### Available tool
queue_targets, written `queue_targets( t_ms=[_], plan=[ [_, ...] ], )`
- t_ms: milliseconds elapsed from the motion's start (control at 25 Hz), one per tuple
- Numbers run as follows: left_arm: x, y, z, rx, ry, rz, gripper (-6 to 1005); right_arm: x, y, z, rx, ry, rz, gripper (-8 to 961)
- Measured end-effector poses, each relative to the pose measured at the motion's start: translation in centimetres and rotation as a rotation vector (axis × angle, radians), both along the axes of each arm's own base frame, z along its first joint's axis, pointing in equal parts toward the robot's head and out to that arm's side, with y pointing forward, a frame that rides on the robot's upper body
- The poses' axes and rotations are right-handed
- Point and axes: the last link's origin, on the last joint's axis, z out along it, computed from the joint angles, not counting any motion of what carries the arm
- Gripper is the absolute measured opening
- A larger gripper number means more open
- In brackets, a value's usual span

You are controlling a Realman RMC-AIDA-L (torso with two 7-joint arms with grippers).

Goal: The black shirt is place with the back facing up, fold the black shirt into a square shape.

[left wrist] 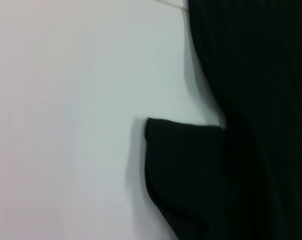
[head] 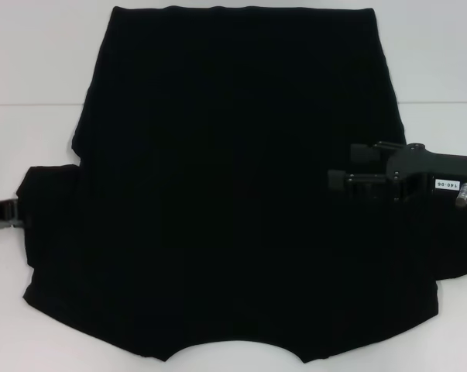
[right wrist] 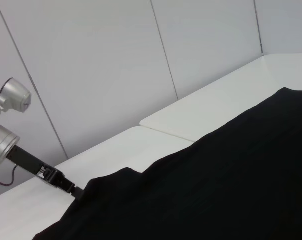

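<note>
I will let go of the sleeve with my left gripper on the black shirt's back, just inside [head: 126, 203] [left wrist: 288, 177] that sleeve's armhole.
The black shirt [head: 233, 186] lies spread flat on the white table, plain side up, with no lettering showing. Its collar edge is toward me and its hem is at the far side. My right gripper [head: 344, 165] hovers over the shirt's right part with its two fingers apart, pointing left, and nothing between them. My left gripper [head: 8, 213] is at the outer edge of the left sleeve [head: 51, 209], with its tips hidden by the cloth. The sleeve [left wrist: 186, 160] also shows in the left wrist view. The right wrist view shows the shirt [right wrist: 216, 190] and the left arm [right wrist: 40, 172] at the sleeve's edge.
The white table [head: 39, 93] shows around the shirt on the left, right and far sides. A seam between two tabletops [right wrist: 161, 131] runs across behind the shirt. White wall panels [right wrist: 115, 65] stand beyond the table.
</note>
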Motion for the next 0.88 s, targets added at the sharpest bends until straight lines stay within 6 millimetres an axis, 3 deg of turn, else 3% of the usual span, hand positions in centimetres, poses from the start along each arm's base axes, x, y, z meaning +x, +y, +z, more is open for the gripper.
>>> queue_targets(
  t_ms=[400, 880],
  plan=[
    [0.0, 1.9, 2.1, 0.128, 0.068, -0.020, 21, 0.0, 0.0, 0.0, 0.006, 0.004, -0.004, 915],
    [0.6, 3.5, 3.0, 0.189, 0.114, -0.052, 39, 0.0, 0.0, 0.1, 0.011, 0.012, -0.008, 916]
  ],
)
